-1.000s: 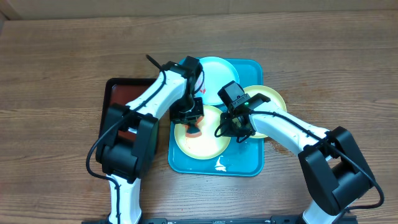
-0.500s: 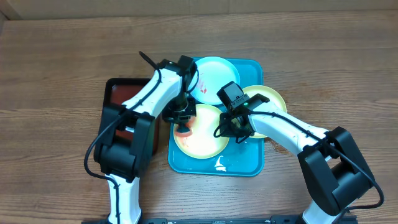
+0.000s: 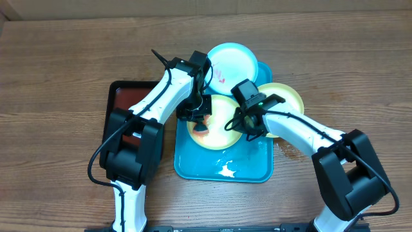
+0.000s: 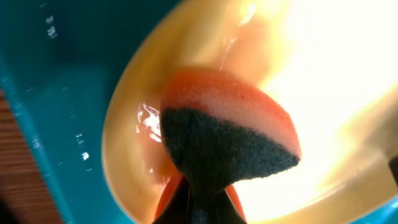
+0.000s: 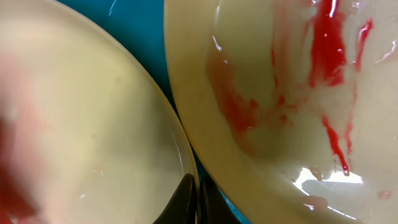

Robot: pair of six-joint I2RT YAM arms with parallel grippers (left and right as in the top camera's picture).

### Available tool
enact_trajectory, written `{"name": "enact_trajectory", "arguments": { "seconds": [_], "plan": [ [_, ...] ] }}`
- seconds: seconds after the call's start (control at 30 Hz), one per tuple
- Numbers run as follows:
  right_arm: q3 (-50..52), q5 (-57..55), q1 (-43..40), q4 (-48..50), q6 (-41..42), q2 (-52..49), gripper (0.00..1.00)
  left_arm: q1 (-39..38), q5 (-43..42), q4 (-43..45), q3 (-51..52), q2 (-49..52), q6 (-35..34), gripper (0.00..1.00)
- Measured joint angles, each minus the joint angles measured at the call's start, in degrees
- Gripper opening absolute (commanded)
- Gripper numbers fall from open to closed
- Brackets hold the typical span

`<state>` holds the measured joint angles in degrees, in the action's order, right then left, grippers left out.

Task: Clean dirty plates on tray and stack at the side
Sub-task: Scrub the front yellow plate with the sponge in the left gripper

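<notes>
Next, my left gripper releases the orange sponge around the middle of the dark red, black-rimmed tray [image 3: 141, 131].
On the turquoise tray [image 3: 222, 169] lie three plates. My left gripper [image 3: 200, 120] [image 4: 199, 202] is shut on an orange sponge with a dark scouring face [image 4: 230, 137], pressed onto the middle yellow-green plate [image 3: 222, 132] [image 4: 134, 143]. My right gripper [image 3: 248, 126] [image 5: 196, 200] is shut on that plate's right rim [image 5: 93, 124]. A second yellow-green plate [image 3: 286, 98] lies at the right. In the right wrist view a plate smeared red [image 5: 292, 93] sits just beyond the pinched rim. The aqua-white plate [image 3: 235, 61] carries red marks and overhangs the tray's far edge.
A dark red, black-rimmed tray [image 3: 124, 103] lies left of the turquoise one, partly under my left arm. A wet glare [image 3: 225, 171] shows on the turquoise tray's near part. Wooden tabletop [image 3: 64, 58] surrounds everything.
The middle plate has slid away from me with my right gripper on its rim, pushing the aqua-white plate past the tray's far edge. The sponge has swept left, then back right and further away.
</notes>
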<state>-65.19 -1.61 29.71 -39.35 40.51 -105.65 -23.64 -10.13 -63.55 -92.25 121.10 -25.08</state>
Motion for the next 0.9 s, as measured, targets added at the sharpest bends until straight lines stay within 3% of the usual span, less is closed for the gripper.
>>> {"name": "enact_trajectory", "arguments": {
  "seconds": [0.23, 0.53, 0.7, 0.9],
  "plan": [
    [0.0, -0.8, -1.2, 0.3, -1.2, 0.0, 0.04, -0.4, 1.7, 2.4, 0.0, 0.0, -0.8, 0.04],
    [0.0, -0.3, -0.3, 0.3, -3.1, 0.0, 0.04, -1.0, 12.7, 2.8, 1.6, 0.0, -4.0, 0.04],
    [0.0, -0.4, -0.4, 0.1, -4.5, 0.0, 0.04, -1.2, 4.7, 10.4, 1.9, 0.8, -0.7, 0.04],
    [0.0, -1.4, -0.8, -1.1, -5.9, 0.0, 0.04, -2.3, -5.3, 10.6, 1.7, 2.6, 2.1, 0.04]
  ]
}}
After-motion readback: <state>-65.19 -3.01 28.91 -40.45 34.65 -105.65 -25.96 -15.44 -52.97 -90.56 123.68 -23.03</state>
